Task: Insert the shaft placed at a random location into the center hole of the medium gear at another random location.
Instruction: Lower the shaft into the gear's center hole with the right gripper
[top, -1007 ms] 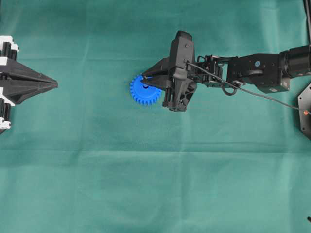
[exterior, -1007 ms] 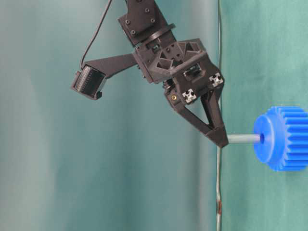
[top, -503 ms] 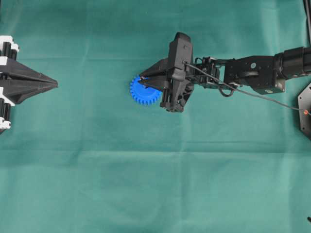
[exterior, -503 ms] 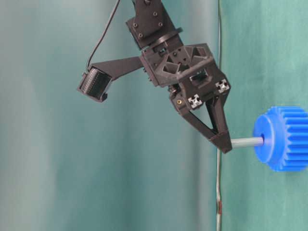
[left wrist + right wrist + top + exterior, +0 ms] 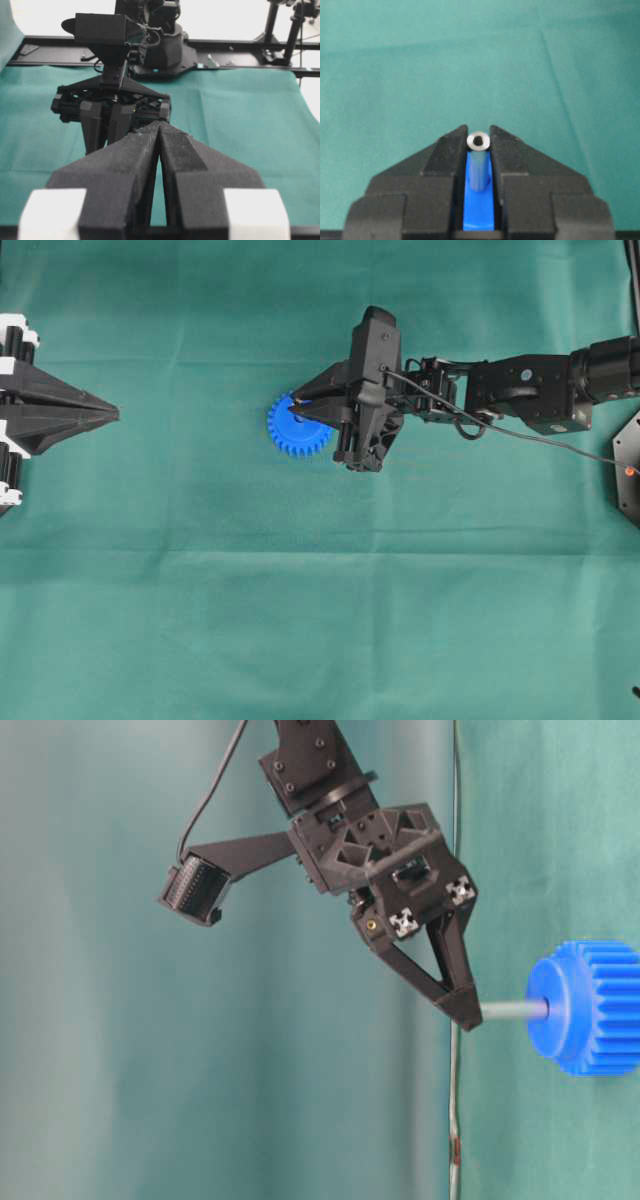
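Observation:
My right gripper has the rod's tip at the center hole of the blue gear [image 5: 299,420] [image 5: 479,189] on the cloth. It still needs to lower the rod into the hole, so it's too early to let go.
The blue medium gear [image 5: 288,436] lies flat on the green cloth near the middle. My right gripper [image 5: 296,400] is over it, shut on the shaft [image 5: 512,1010]. The table-level view shows the thin grey shaft running from the fingertips [image 5: 462,1014] to the center hole [image 5: 543,1009] of the gear [image 5: 592,1008]. In the right wrist view the shaft's shiny ring end [image 5: 479,141] sits between the fingertips of the right gripper [image 5: 479,136], with the blue gear [image 5: 479,212] behind. My left gripper [image 5: 112,415] is shut and empty at the far left; it also shows in the left wrist view [image 5: 159,126].
The green cloth [image 5: 320,600] covers the whole table. The right arm [image 5: 520,390] reaches in from the right edge with a cable along it. A black mount [image 5: 630,465] sits at the right edge.
My right gripper has shifted a little with the shaft, first left, then slightly back. The shaft's tip stays at the gear's hole. The left arm has not moved.

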Available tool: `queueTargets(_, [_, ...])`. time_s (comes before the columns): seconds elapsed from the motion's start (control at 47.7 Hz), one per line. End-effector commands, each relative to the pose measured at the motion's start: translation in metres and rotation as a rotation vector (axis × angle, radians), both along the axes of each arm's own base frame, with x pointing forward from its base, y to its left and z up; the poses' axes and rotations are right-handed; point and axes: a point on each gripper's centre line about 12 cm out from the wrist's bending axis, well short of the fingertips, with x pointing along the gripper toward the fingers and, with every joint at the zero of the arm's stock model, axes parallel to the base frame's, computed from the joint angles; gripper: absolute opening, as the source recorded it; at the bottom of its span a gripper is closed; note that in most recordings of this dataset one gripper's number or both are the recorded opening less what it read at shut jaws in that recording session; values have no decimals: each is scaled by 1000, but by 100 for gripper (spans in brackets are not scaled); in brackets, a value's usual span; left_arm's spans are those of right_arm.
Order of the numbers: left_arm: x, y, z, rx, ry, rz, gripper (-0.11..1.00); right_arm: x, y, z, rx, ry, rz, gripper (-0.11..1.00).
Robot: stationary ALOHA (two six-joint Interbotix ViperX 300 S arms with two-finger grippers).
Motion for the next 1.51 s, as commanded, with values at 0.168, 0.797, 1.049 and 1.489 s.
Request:
queueTargets(0.168, [2,0,8,0,-20,1,0,1,0,21,0,-57,-2,13])
queueTargets(0.797, [2,0,8,0,-20,1,0,6,0,12,-3,-65,-2,13])
queueTargets(1.049, [2,0,8,0,-20,1,0,7,0,6,-2,-49,-2,13])
queueTargets(1.489, [2,0,8,2,-18,1,0,9,-1,-14,8,-17,-7,13])
